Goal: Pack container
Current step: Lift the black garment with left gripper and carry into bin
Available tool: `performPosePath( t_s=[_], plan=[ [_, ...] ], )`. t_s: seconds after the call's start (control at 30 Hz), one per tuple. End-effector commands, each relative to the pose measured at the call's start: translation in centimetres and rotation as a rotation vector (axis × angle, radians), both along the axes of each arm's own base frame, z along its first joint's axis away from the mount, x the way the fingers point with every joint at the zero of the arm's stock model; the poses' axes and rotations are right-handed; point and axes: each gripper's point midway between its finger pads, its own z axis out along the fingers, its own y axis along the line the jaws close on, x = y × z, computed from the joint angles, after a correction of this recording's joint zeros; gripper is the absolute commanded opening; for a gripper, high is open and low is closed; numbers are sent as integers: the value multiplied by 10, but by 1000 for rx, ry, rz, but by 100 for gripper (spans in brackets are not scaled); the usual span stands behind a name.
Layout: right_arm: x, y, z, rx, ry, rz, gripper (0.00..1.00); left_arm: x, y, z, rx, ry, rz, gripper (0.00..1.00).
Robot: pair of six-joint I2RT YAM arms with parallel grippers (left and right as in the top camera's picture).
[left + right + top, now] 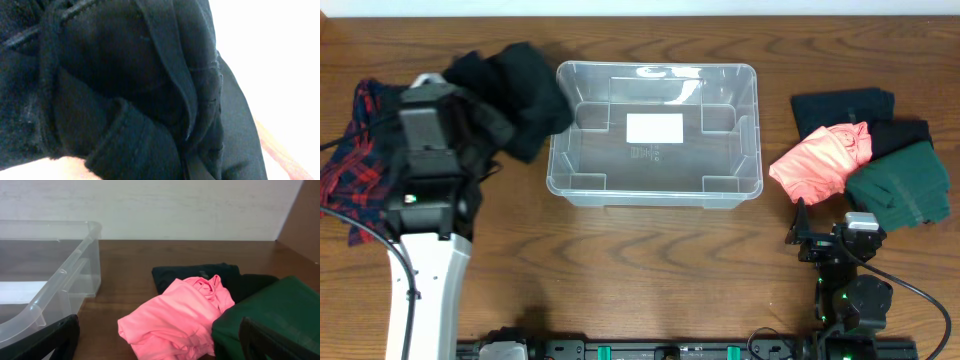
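The robot's left gripper will release the black garment over the white label inside the clear plastic container (669, 115).
The clear plastic container (750, 150) stands at the table's middle, empty, with a white label on its base. It also shows at the left of the right wrist view (75, 265). My left gripper (478, 128) holds up a black garment (525, 95) left of the container. Black cloth (125, 90) fills the left wrist view and its folds gather at the jaws (185, 167), which look shut on it. My right gripper (803, 232) is open and empty (160, 347), just in front of a pink garment (820, 160) (175, 315).
A red and blue plaid garment (355, 150) lies at the far left under my left arm. Right of the container lie a dark navy garment (840, 105), a black one (900, 132) and a green one (900, 190) (270, 310).
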Motion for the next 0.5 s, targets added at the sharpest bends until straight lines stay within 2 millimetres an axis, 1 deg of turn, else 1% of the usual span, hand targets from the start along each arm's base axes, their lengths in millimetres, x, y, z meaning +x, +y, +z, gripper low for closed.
performPosePath(
  t_s=[0.0,0.1,0.2,0.37,0.47],
  plan=[
    [0,3,-2,-14,7,15,99,5,-47,39,-86,-117,-97,6],
    [0,3,-2,-14,7,15,99,14,-81,38,-108,-135,-144,6],
    [0,3,-2,-14,7,15,99,24,-113,32,-115,-144,-174,6],
    [0,3,-2,-14,7,15,99,34,-168,6,-137,-112,-215,6],
    [0,3,-2,-14,7,15,99,36,-195,-10,-138,-92,-226,6]
  ],
)
